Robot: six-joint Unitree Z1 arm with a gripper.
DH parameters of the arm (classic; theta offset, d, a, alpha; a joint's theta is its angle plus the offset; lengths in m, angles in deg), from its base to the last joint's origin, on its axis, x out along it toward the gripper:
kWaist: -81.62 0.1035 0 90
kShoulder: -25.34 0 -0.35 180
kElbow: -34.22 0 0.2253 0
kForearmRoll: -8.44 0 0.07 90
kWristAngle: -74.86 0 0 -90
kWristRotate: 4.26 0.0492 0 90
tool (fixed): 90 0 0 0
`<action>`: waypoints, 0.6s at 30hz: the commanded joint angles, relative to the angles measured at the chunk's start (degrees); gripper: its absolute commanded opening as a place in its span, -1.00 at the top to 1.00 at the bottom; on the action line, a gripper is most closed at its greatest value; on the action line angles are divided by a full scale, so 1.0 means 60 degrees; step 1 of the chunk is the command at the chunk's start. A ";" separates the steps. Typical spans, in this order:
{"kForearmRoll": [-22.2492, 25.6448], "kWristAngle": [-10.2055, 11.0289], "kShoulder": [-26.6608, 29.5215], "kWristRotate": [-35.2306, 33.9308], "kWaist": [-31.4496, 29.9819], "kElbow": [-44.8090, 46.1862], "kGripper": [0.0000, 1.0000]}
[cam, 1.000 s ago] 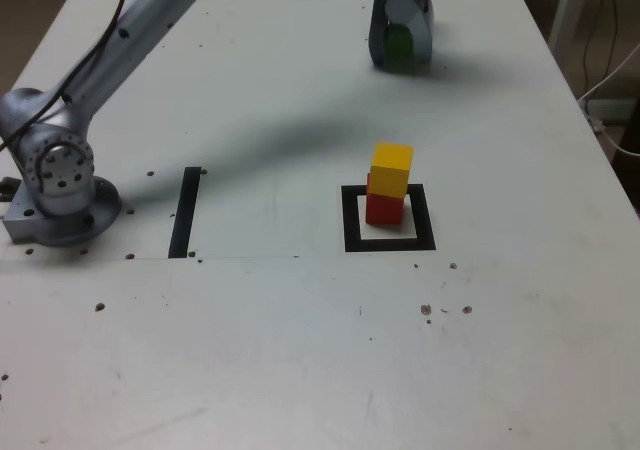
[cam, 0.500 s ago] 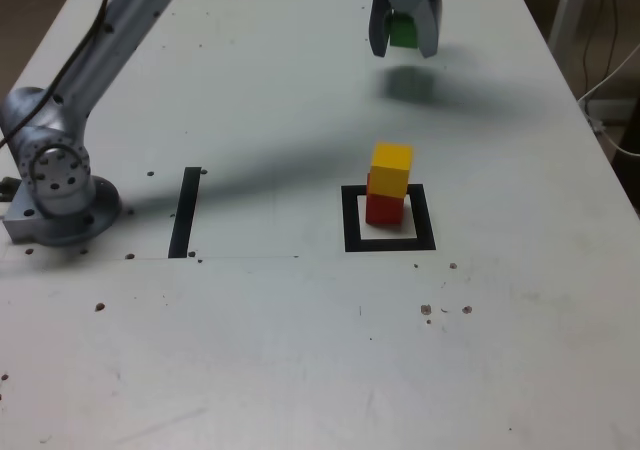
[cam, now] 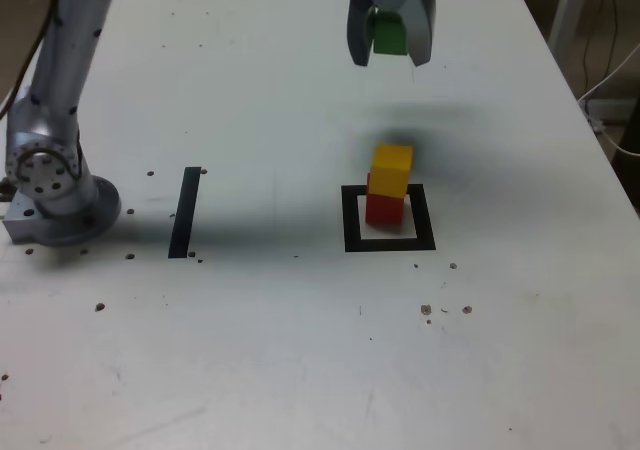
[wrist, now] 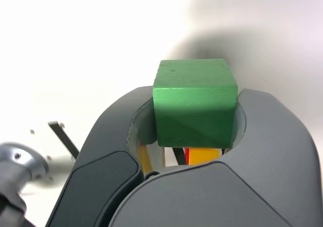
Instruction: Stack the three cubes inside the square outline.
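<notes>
My gripper is going to let go of the green cube on top of the yellow cube [cam: 395, 150] [wrist: 204, 155], which sits on the red cube.
My gripper [cam: 390, 50] hangs in the air over the far middle of the table, shut on the green cube [cam: 388, 32]. The wrist view shows that green cube [wrist: 195, 102] clamped between the two grey jaws, with the yellow cube [wrist: 204, 156] and a sliver of red visible through the gap beneath it. In the exterior view the yellow cube [cam: 391, 170] sits a little askew on the red cube [cam: 384, 208], both inside the square outline [cam: 351, 220]. The held cube is high above the stack and beyond it.
The arm's base [cam: 55, 195] stands at the exterior view's left edge. A straight black strip [cam: 185, 212] lies between the base and the outline. Cables [cam: 610, 80] hang past the table's right edge. Small holes dot the tabletop.
The gripper has lifted the green cube off the table and carried it up and toward the stack; the arm's link has swung upright.
</notes>
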 commanded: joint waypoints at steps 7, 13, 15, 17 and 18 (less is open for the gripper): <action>-0.0104 -0.0552 0.0571 -0.1042 -0.1175 0.0937 0.45; -0.0232 -0.0745 0.0663 -0.1625 -0.1932 0.1245 0.45; -0.0293 -0.0786 0.0710 -0.1765 -0.2116 0.1353 0.45; -0.0369 -0.0826 0.0768 -0.1893 -0.2264 0.1475 0.45; -0.0416 -0.0848 0.0799 -0.1944 -0.2328 0.1539 0.45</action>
